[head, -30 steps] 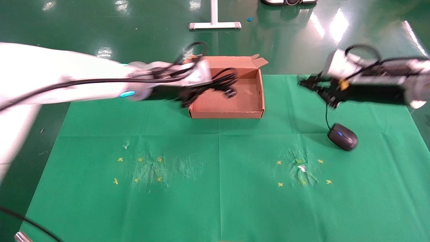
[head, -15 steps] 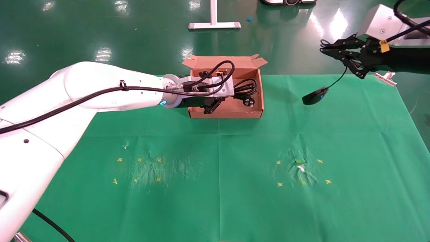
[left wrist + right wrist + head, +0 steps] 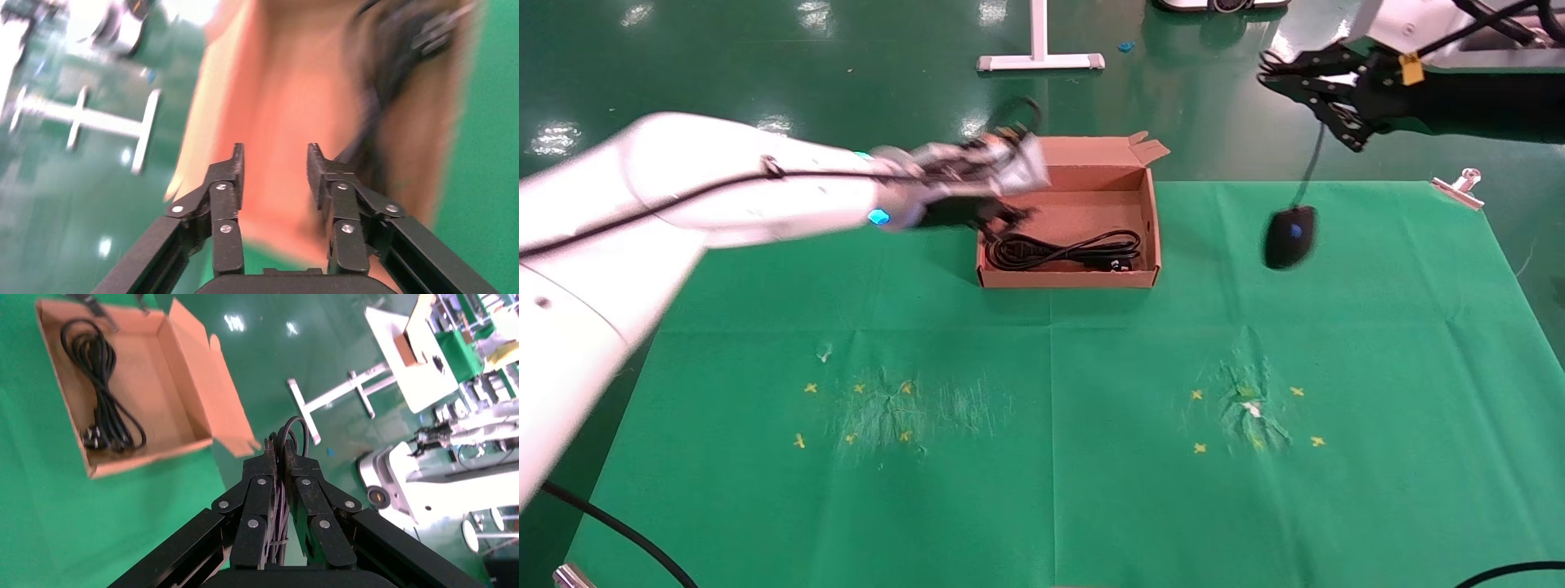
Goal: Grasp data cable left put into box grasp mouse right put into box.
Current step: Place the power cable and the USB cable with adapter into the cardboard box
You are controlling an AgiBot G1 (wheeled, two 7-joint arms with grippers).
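Note:
My right gripper needs to release the black mouse on top of the coiled power cable (image 3: pixel 1057 244) (image 3: pixel 104 376) inside the brown cardboard box. The mouse now hangs above the cloth.
The power cable (image 3: pixel 1062 249) lies coiled inside the brown cardboard box (image 3: pixel 1068 279), along its front wall, with the plug toward the right. My left gripper (image 3: pixel 1003 216) hovers at the box's left side, open and empty; the left wrist view shows its jaws (image 3: pixel 272 168) apart over the box floor (image 3: pixel 269 92). My right gripper (image 3: pixel 1305 82) is high at the far right, shut on the mouse's thin cord (image 3: pixel 294 425). The black mouse (image 3: pixel 1290 237) hangs from the cord above the cloth, to the right of the box. The right wrist view shows the box (image 3: pixel 177 392) and cable (image 3: pixel 101 386).
A green cloth (image 3: pixel 1050 457) with yellow crosses covers the table. A metal clip (image 3: pixel 1459 184) holds its far right corner. A white stand foot (image 3: pixel 1040 60) sits on the floor behind the box.
The left gripper has let go of the cable, which now lies in the box, and drawn back left. The right gripper lifted the mouse off the cloth by its cord and swung it leftward.

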